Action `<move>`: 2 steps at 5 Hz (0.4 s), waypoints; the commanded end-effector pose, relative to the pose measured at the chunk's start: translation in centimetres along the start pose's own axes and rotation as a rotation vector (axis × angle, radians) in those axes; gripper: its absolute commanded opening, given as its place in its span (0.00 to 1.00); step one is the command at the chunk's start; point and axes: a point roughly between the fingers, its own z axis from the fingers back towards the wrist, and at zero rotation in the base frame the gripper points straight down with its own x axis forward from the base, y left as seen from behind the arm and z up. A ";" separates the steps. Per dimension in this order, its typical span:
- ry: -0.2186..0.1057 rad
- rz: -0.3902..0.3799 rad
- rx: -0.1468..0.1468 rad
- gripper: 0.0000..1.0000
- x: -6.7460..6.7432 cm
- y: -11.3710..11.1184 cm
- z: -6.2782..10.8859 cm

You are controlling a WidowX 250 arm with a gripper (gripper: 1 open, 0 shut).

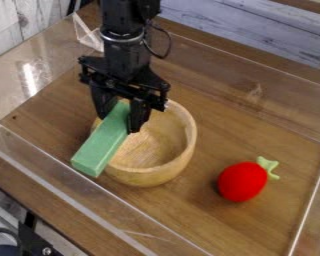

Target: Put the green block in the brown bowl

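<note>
The green block will rest on the middle of the brown bowl's bottom [145, 143] once released. The block now hangs tilted over the bowl.
My gripper [124, 113] points straight down over the left part of the brown bowl [170, 160], shut on the upper end of the green block [101, 145]. The block hangs tilted, its lower end sticking out over the bowl's near-left rim toward the table. The bowl is round, light-brown wood with visible grain, standing in the middle of the tabletop. The black arm above the gripper hides the bowl's far-left rim.
A red strawberry-like toy [243, 181] with a green stem lies to the right of the bowl. Clear plastic walls [43, 165] fence the wooden table on the left, front and right sides.
</note>
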 end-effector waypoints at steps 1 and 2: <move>-0.035 -0.031 0.008 0.00 1.0 0.4 0.3; -0.039 -0.046 0.011 0.00 1.3 0.8 0.1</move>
